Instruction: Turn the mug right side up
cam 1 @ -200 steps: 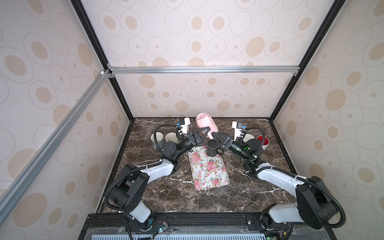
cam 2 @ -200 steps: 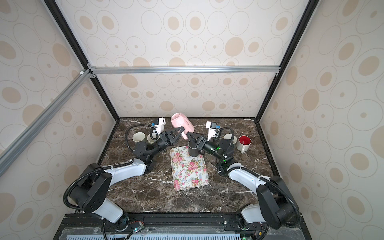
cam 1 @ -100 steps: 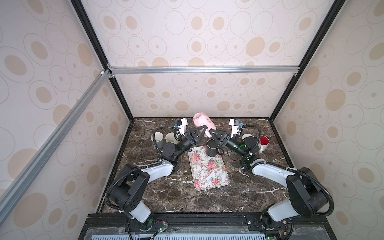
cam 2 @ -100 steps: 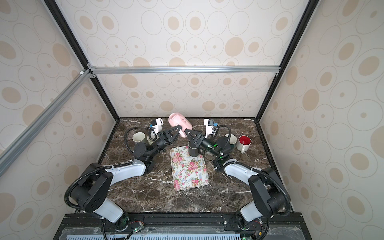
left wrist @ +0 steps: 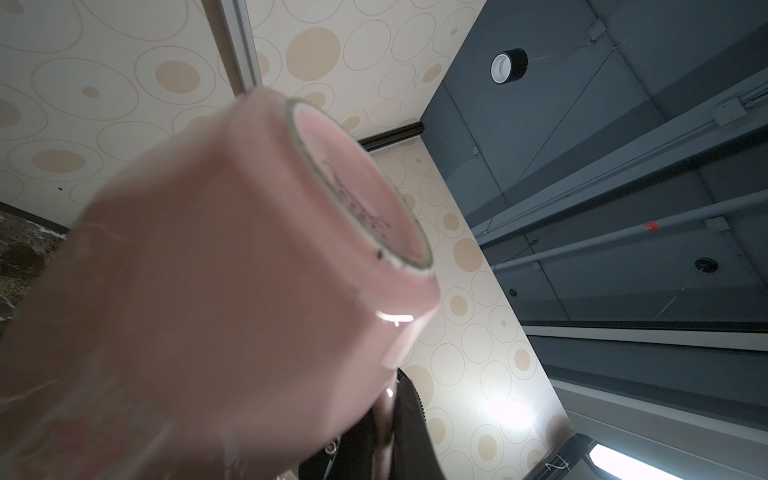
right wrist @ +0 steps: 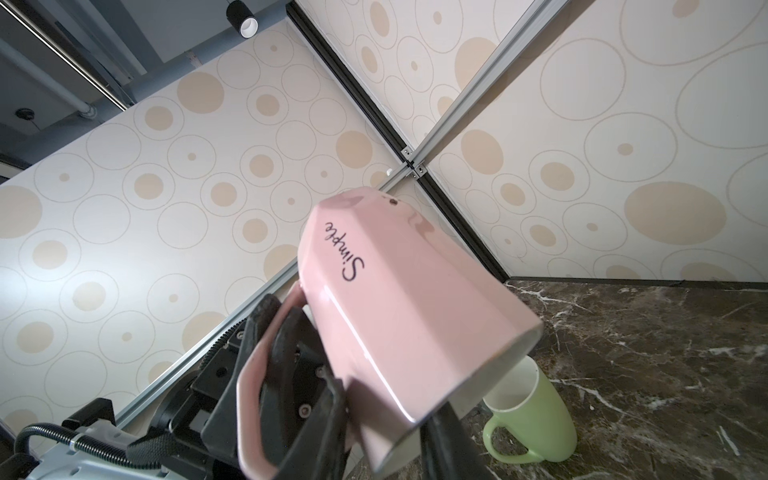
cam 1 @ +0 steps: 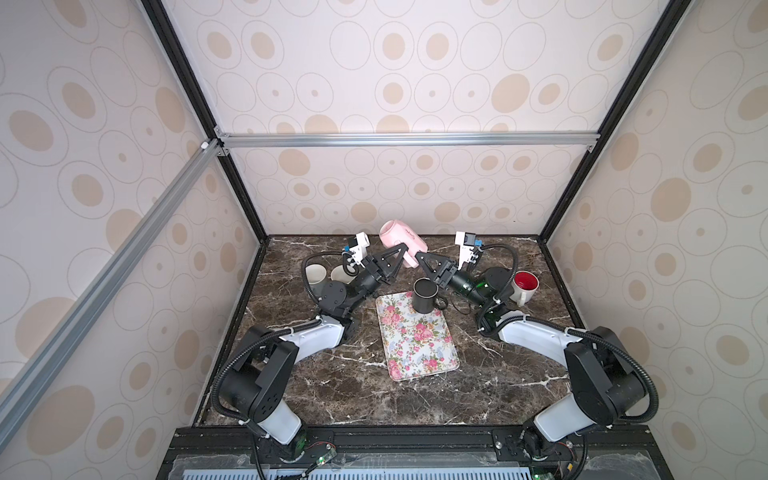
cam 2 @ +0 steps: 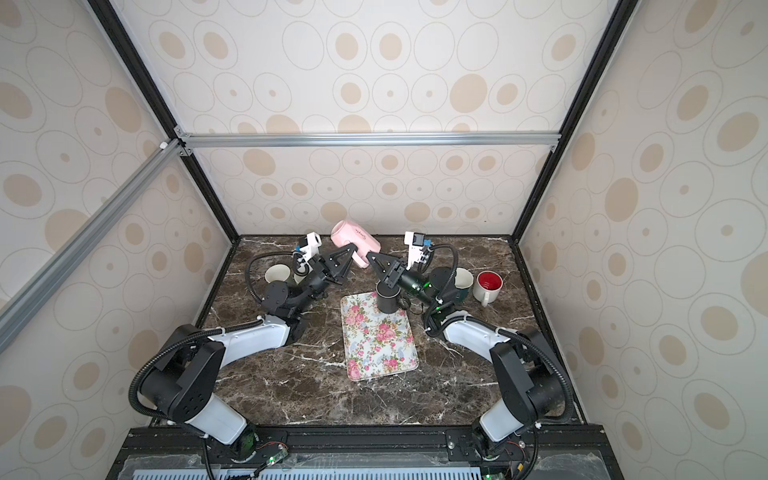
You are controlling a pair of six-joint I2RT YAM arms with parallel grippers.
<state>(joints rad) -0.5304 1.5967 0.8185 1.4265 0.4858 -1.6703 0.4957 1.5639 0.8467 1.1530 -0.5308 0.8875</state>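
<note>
My right gripper sits shallow on the pink mug's rim, so it should move in deeper and close on the mug's side [right wrist: 352, 376] beside the handle before my left gripper opens.
The pink mug [cam 1: 397, 243] [cam 2: 353, 241] hangs tilted in the air over the back of the table, its base up and back and its mouth down toward the right. My left gripper [cam 1: 402, 251] is shut on its handle; the mug body [left wrist: 208, 291] fills the left wrist view, with a finger [left wrist: 409, 419] beside the handle. My right gripper [cam 1: 417, 256] [right wrist: 386, 428] reaches the mug's mouth from the right. One of its fingers lies by the outside wall and the other goes into the opening, not yet closed on the mug [right wrist: 415, 299] at the rim.
A black mug [cam 1: 424, 295] stands upright on the floral tray [cam 1: 415, 345] just below the grippers. A white mug with a red inside [cam 1: 524, 284] stands at the right, two cream cups [cam 1: 315, 274] at the left, and a green mug [right wrist: 532, 403] beyond the pink one.
My right gripper has stayed at the pink mug's mouth and its jaws have narrowed toward the rim. The left gripper has kept hold of the handle.
</note>
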